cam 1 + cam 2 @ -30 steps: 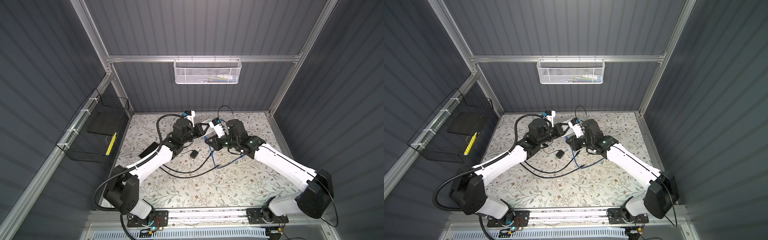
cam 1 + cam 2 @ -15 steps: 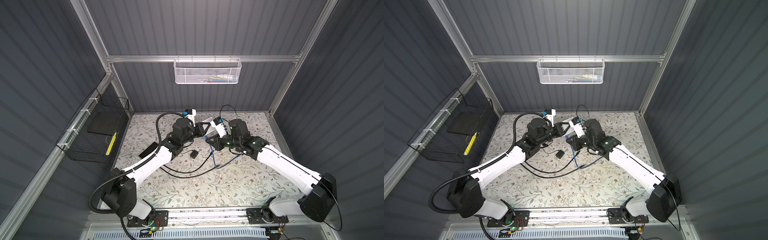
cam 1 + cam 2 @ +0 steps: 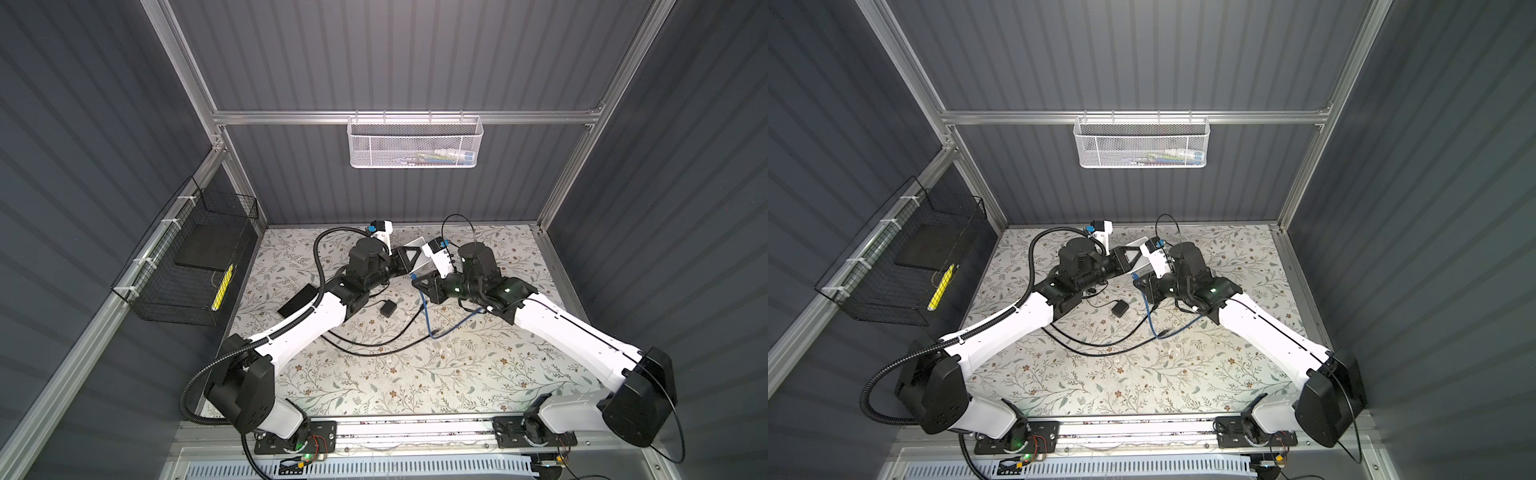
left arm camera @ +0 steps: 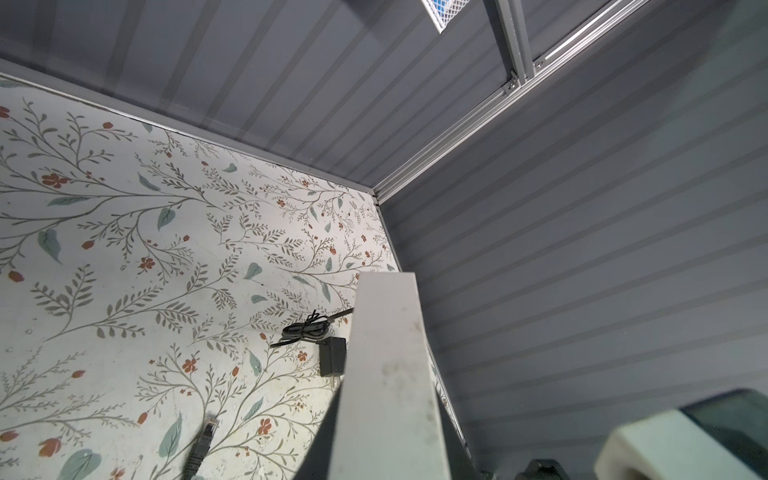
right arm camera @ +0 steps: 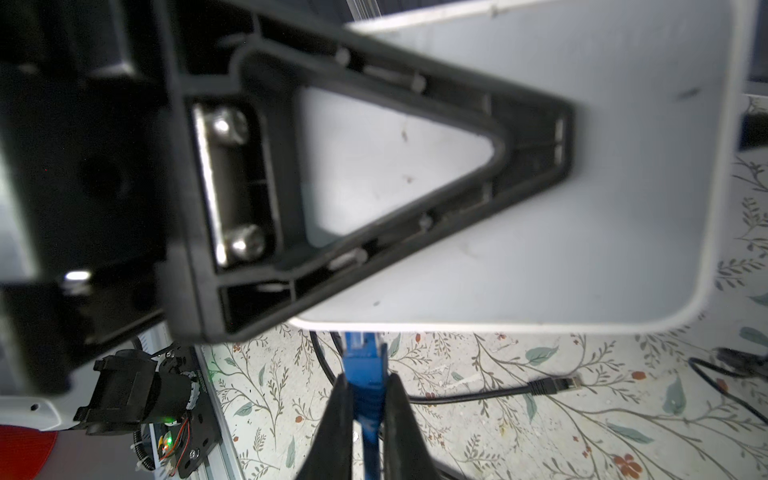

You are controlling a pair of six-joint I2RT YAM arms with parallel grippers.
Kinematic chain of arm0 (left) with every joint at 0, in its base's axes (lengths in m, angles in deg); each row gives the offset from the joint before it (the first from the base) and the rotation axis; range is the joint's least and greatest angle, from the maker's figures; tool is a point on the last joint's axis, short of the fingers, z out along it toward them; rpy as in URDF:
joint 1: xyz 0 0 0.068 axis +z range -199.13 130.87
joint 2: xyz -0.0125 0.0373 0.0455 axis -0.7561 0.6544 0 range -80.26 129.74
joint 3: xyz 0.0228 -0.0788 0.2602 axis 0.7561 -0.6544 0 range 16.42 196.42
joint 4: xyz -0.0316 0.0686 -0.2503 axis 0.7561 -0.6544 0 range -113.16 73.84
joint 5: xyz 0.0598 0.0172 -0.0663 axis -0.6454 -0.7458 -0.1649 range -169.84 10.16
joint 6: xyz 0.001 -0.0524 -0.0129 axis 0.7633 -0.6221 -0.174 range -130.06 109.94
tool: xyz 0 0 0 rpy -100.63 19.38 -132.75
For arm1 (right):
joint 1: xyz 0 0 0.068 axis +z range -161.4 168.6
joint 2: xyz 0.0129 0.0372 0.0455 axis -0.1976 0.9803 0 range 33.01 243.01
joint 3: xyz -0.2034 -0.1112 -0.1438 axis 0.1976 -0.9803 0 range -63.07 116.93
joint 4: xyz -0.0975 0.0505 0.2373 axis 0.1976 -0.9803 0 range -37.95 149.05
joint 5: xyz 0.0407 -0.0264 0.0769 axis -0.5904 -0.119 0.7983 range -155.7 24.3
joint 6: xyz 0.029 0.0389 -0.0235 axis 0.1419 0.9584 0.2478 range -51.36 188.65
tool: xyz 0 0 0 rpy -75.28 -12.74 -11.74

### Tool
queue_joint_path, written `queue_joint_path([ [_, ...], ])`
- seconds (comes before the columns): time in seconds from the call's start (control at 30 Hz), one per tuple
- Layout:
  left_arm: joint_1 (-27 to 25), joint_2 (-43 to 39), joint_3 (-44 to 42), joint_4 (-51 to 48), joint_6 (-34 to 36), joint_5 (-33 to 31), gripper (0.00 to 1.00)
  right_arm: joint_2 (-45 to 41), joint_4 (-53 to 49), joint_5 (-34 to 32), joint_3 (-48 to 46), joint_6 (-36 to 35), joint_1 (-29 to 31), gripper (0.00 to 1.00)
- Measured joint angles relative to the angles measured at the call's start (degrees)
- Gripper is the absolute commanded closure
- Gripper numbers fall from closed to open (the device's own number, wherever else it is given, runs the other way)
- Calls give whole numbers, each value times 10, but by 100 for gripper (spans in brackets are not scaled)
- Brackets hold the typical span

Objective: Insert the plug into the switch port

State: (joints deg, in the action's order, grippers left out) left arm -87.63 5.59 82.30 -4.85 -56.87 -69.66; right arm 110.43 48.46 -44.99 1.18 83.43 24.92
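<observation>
The robot's right gripper holds the blue plug low while the plug's head shows below the switch's near edge, so it should bring the plug closer to the switch (image 5: 365, 364) and push.
My left gripper (image 3: 409, 259) is shut on the white switch (image 3: 420, 254) and holds it off the table at the back middle. In the left wrist view the switch (image 4: 390, 365) stands edge-on between the jaws of the left gripper (image 4: 388, 399). My right gripper (image 5: 365, 390) is shut on the blue plug (image 5: 363, 359). The plug's tip reaches the near edge of the switch (image 5: 582, 199). The port itself is hidden, so I cannot tell whether the plug is in it. In both top views the plug (image 3: 414, 275) (image 3: 1135, 275) sits just below the switch.
The blue cable (image 3: 428, 316) trails down to the floral table. A black cable with a plug (image 5: 548, 384) loops across the middle, beside a black power adapter (image 3: 386, 308). A flat black device (image 3: 300, 299) lies at the left. Wire baskets (image 3: 187, 270) (image 3: 415, 141) hang on the walls.
Both arms have shifted only slightly. The plug stays at the switch's edge, and both grips are unchanged.
</observation>
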Motion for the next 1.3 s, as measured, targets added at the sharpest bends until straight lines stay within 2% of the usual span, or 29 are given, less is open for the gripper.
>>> queue_joint_path([
  [0.3, 19, 2, 5, -35, -23, 27, 100, -7, 83, 21, -55, 5, 0, 87],
  [0.57, 22, 14, 17, -52, -25, 32, 100, -14, 102, 16, -74, 7, 0, 80],
  [0.7, 25, 22, 18, -87, -24, 31, 100, -24, 125, -13, -77, 10, -6, 75],
  [0.87, 26, 38, 18, -106, -24, 29, 100, -43, 152, -40, -92, 13, -12, 74],
  [1.3, 29, 40, 18, -99, -30, 24, 100, -89, 153, -45, -180, 40, 10, 61],
])
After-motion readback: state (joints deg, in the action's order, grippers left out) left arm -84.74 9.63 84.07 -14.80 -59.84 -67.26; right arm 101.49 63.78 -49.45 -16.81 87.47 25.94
